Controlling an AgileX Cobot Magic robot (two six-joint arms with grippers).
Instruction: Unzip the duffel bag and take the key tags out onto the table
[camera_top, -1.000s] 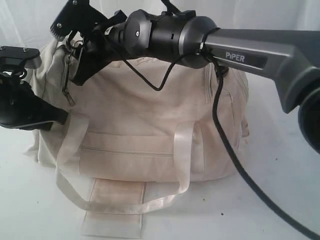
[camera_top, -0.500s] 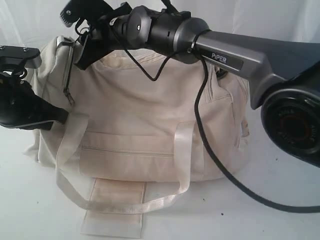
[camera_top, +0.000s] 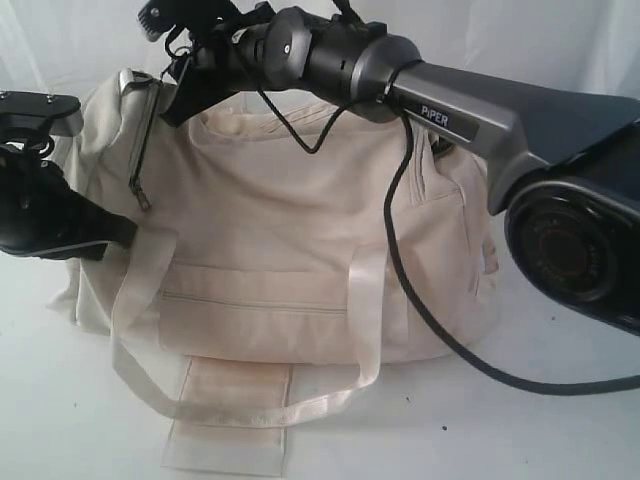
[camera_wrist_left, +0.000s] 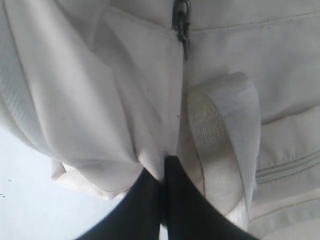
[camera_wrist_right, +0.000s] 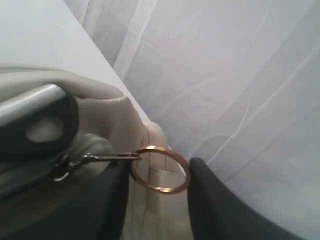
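My left gripper should take the fabric fold higher (camera_top: 128, 165), beside the zipper, because it pinches the duffel bag's end fabric under the hanging zipper pull, far from the ring pull.
The cream duffel bag (camera_top: 300, 220) stands on the white table (camera_top: 70, 420). My right gripper (camera_top: 172, 32) reaches across to the bag's top left corner. In the right wrist view its two black fingers (camera_wrist_right: 215, 200) stand either side of a brass zipper ring pull (camera_wrist_right: 167, 190), which spans the gap and touches both; the right gripper (camera_wrist_right: 160, 167) is shut on it. My left gripper (camera_top: 125, 232) is shut on a fold of the bag's end fabric (camera_wrist_left: 150, 150), its tips (camera_wrist_left: 164, 162) pressed together. The key tags are hidden.
A second zipper pull (camera_top: 140, 190) hangs down the bag's left end. A pale webbing strap (camera_top: 135, 300) loops over the front pocket zip (camera_top: 250, 303), and a flat cream panel (camera_top: 230, 420) lies before the bag. A black cable (camera_top: 400, 270) dangles from the right arm. White curtain behind.
My right gripper has risen and shifted right with the ring pull, lifting the bag's top left corner. The right arm has swung lower on the right. The left gripper has not moved.
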